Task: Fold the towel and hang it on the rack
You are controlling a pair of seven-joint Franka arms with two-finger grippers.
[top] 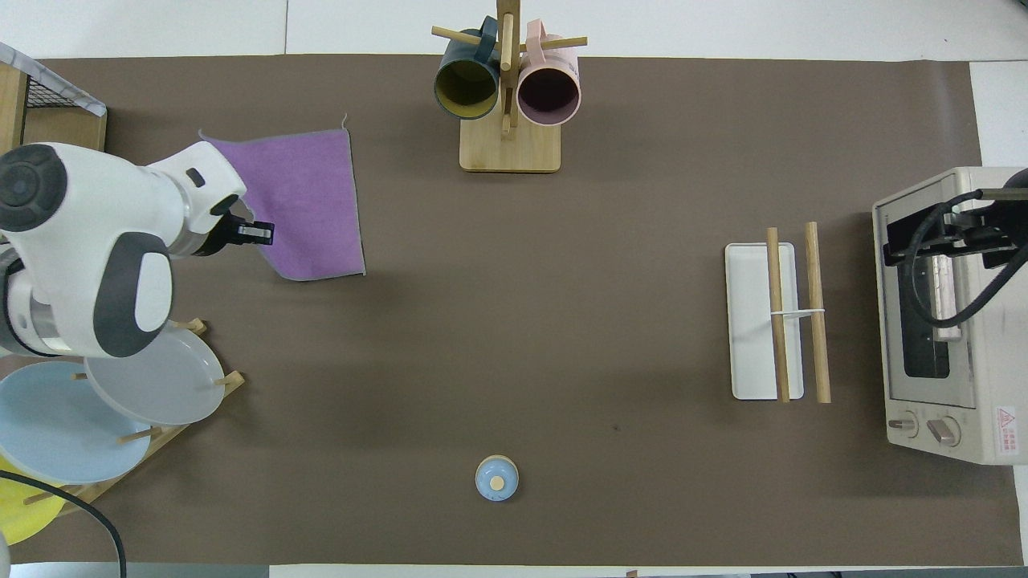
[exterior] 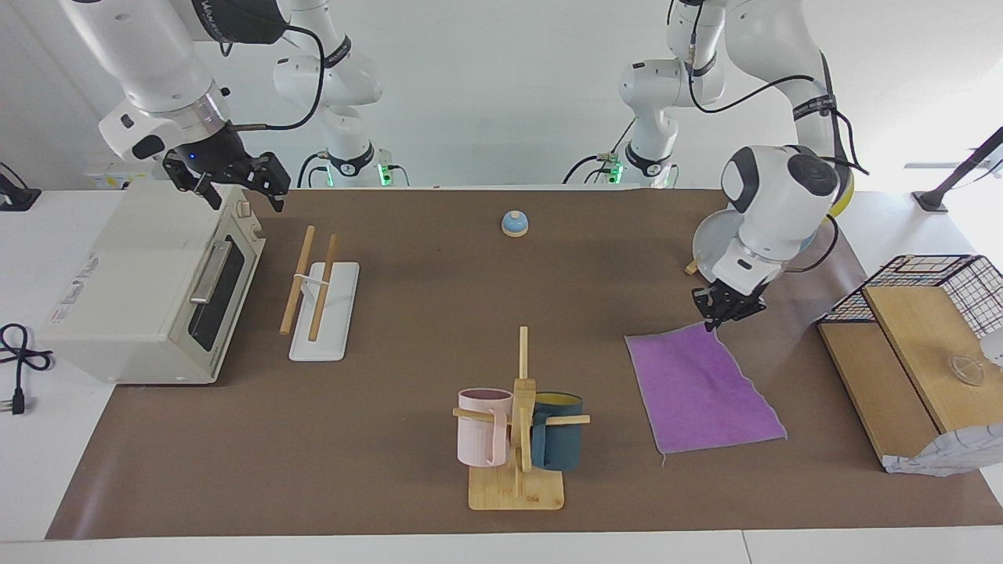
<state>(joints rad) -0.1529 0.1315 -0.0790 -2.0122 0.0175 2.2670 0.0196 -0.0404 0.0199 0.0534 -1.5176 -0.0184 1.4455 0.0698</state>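
Observation:
Next, my left gripper releases the towel's folded-over corner just short of the towel's edge facing the toaster oven [top: 385, 269].
The towel [exterior: 701, 385] lies purple face up, one corner lifted by my left gripper, on the brown mat toward the left arm's end; it also shows in the overhead view [top: 309, 201]. My left gripper [exterior: 725, 311] is low at the towel's corner nearest the robots and hides that corner from above [top: 253, 233]. The rack [exterior: 321, 290], two wooden rods over a white base, stands bare toward the right arm's end, beside the toaster oven; it also shows in the overhead view [top: 791, 313]. My right gripper [exterior: 235, 182] hangs open and empty over the toaster oven, as the overhead view [top: 960, 233] also shows.
A toaster oven [exterior: 149, 290] stands at the right arm's end. A mug tree [exterior: 521, 423] with a pink and a blue mug stands at the mat's edge farthest from the robots. A small blue bell [exterior: 515, 224] is near the robots. A plate stand [top: 120, 401] and a wire basket [exterior: 932, 282] are at the left arm's end.

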